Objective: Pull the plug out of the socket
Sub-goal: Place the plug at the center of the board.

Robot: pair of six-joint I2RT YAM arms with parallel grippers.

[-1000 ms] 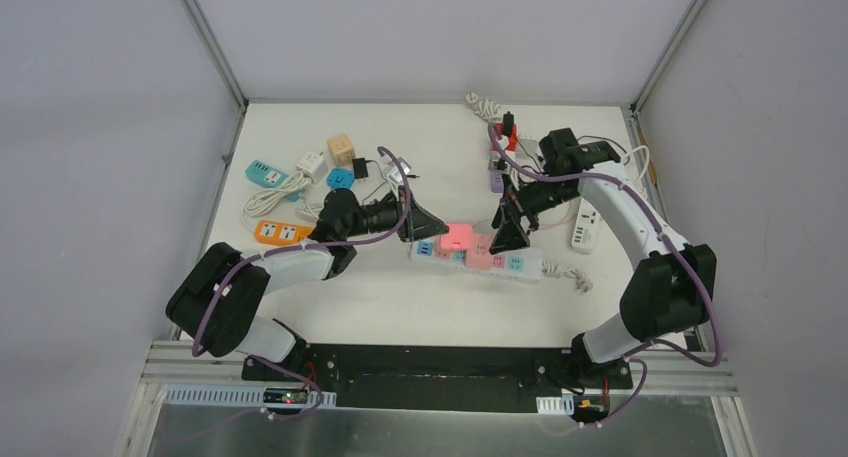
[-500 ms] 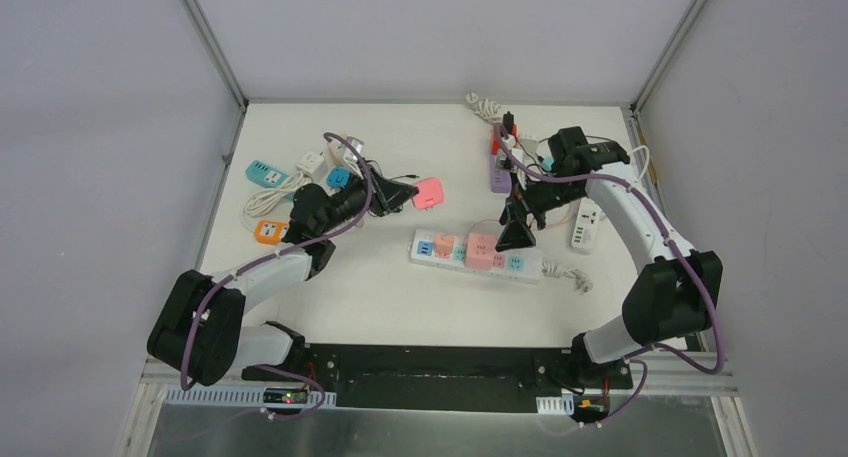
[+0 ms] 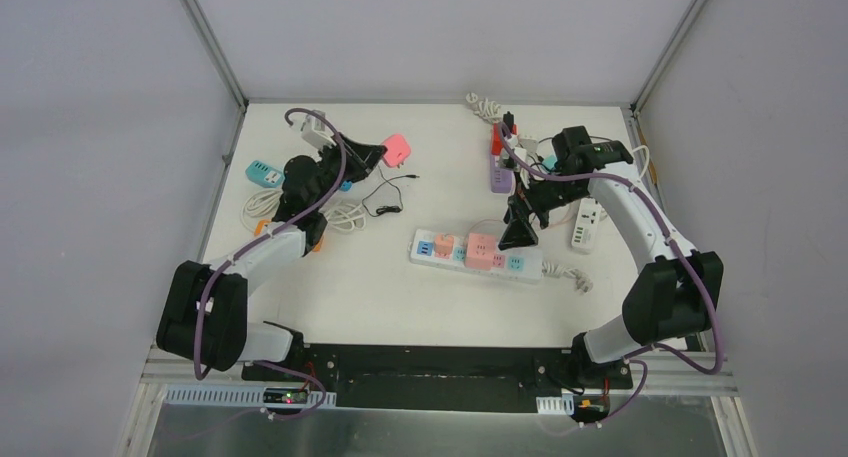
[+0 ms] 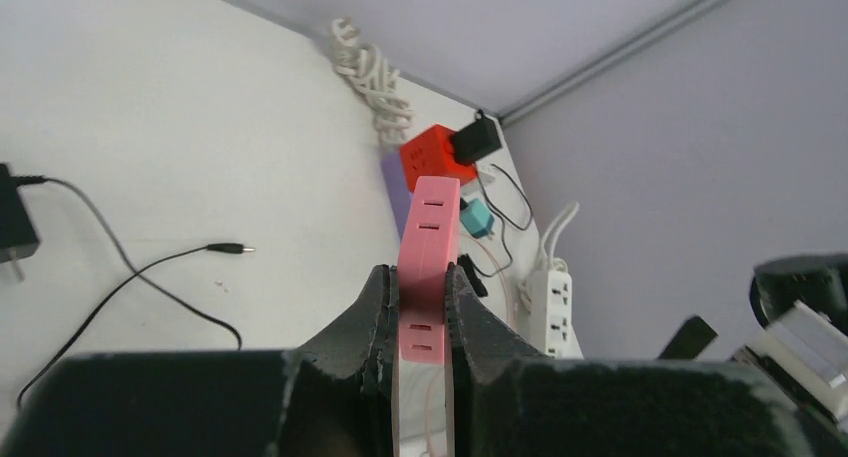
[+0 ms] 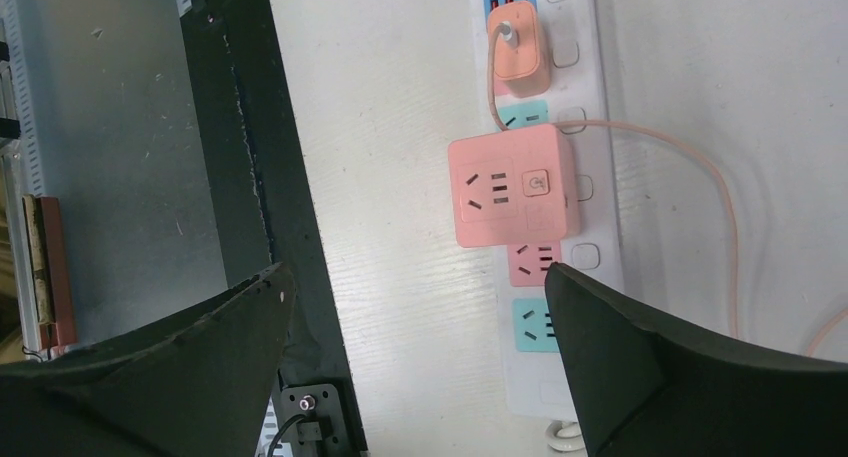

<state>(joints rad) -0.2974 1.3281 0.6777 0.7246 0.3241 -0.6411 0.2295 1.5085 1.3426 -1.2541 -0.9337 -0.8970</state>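
Observation:
Next, my left gripper lets go of the pink plug on the table (image 3: 364,188) between the small blue socket and the black cable.
The pink plug (image 3: 397,149) is off the white power strip (image 3: 528,267) and held in the air over the table's back left. My left gripper (image 3: 378,157) is shut on it; in the left wrist view the pink plug (image 4: 430,227) is pinched between both fingers of the left gripper (image 4: 420,277). My right gripper (image 3: 517,232) is open, hovering over the strip's right half. In the right wrist view the right gripper (image 5: 415,277) is wide apart above the strip (image 5: 540,387), which holds a pink cube adapter (image 5: 512,184) and an orange charger (image 5: 517,45).
Several small sockets, a blue strip (image 3: 264,172) and coiled white cable (image 3: 345,215) lie at the back left, with a black cable (image 3: 385,192). A purple strip (image 3: 497,179), red cube (image 3: 500,137) and white strip (image 3: 585,225) lie at the back right.
My left gripper has lifted the pink plug off the power strip and carried it back and left. The right arm has barely moved.

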